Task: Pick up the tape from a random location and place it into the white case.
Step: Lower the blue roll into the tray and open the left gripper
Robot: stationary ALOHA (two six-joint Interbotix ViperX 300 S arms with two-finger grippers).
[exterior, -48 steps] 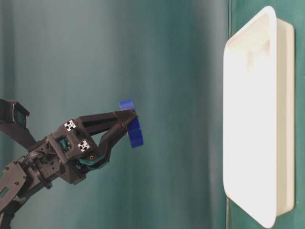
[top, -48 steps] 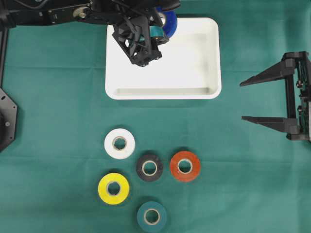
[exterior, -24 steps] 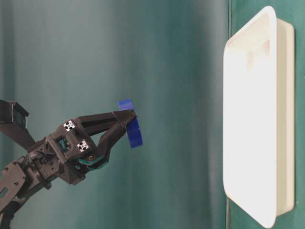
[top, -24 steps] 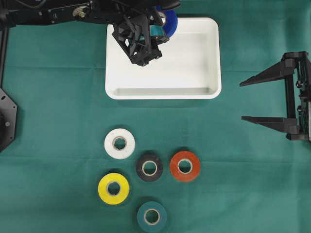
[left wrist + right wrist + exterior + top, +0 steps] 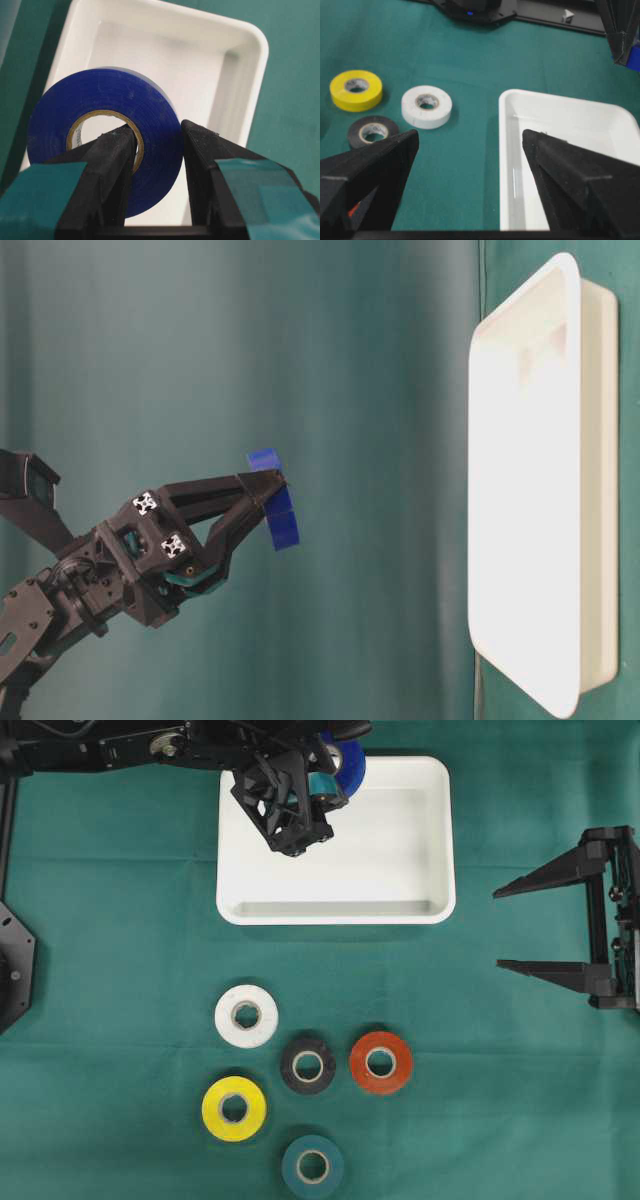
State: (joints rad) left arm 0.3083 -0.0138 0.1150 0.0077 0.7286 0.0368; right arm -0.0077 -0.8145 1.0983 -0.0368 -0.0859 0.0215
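Note:
My left gripper will let go of the blue tape on the middle of the white case's bottom (image 5: 337, 841).
My left gripper (image 5: 157, 134) is shut on a blue tape (image 5: 100, 97) roll, one finger through its core and the other on its outer face. In the overhead view the blue tape (image 5: 352, 768) hangs above the middle of the far edge of the white case (image 5: 335, 910), a shallow white tray that holds nothing. The table-level view shows the roll (image 5: 284, 528) held well off the case (image 5: 520, 490). My right gripper (image 5: 498, 928) stands open at the right edge of the table, apart from the case, with nothing between its fingers (image 5: 380, 160).
Several other tape rolls lie on the green cloth in front of the case: white (image 5: 225, 1020), black (image 5: 290, 1066), red (image 5: 360, 1065), yellow (image 5: 212, 1110) and teal (image 5: 292, 1168). The left arm reaches in from the far left.

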